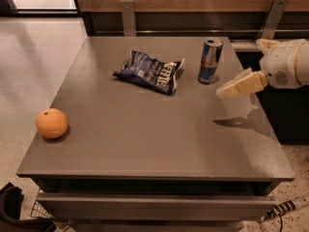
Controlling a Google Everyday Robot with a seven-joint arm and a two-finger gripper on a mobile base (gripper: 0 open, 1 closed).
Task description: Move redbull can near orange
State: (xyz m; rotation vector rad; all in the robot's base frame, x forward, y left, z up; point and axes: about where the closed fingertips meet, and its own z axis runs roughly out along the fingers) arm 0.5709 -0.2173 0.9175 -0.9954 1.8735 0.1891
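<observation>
The middle of the upright redbull can (209, 61), beside the chip bag, is next for my gripper, which should go there and close.
The redbull can (210, 61) stands upright at the back right of the grey table (145, 129), blue and silver with a silver top. The orange (51, 123) sits near the table's front left edge, far from the can. My gripper (223, 93) reaches in from the right on a white arm (285, 64). It hovers above the table, a little to the right of and in front of the can, not touching it. It holds nothing.
A dark blue chip bag (150, 72) lies left of the can at the back middle. A wooden wall with metal brackets (128, 16) runs behind the table. A dark cabinet (285, 105) stands at the right.
</observation>
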